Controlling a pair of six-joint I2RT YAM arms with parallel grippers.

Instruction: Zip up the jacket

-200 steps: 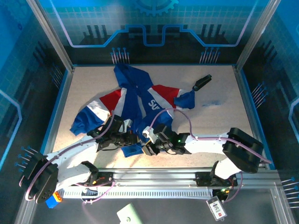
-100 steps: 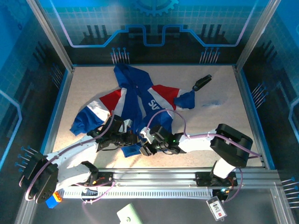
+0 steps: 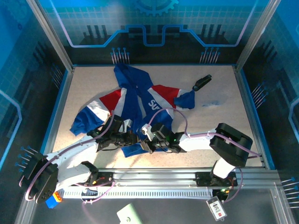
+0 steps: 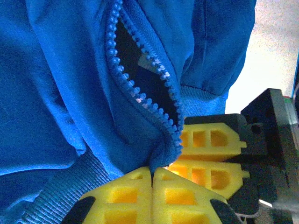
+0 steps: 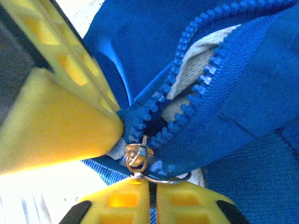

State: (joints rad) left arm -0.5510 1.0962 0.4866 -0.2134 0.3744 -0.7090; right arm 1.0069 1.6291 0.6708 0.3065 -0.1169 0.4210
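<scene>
My right gripper has the pull ring lying crosswise at its fingertips, so I need to open my right gripper, turn it and pinch the ring (image 5: 180, 179) by its flat sides.
The blue jacket (image 3: 135, 100) with red shoulders lies spread on the table, hood toward the back. Its front zipper (image 4: 140, 88) gapes open, with both rows of teeth apart above the hem. My left gripper (image 3: 134, 138) is shut on the jacket's bottom hem (image 4: 152, 170) beside the zipper's base. My right gripper (image 3: 147, 141) meets it from the right. In the right wrist view its fingers (image 5: 153, 183) are slightly apart at the wire pull ring of the metal slider (image 5: 137, 156) at the zipper's bottom end. The left gripper's yellow finger (image 5: 60, 116) presses in just beside the slider.
A black tool-like object (image 3: 202, 82) lies on the table at the back right. The beige table (image 3: 215, 121) is bounded by blue walls and a metal rail (image 3: 154, 176) along the near edge. Cables loop over both arms.
My right gripper is closing from partly open at the slider's pull ring, after moving slightly down toward the hem. The left gripper has held still on the hem.
</scene>
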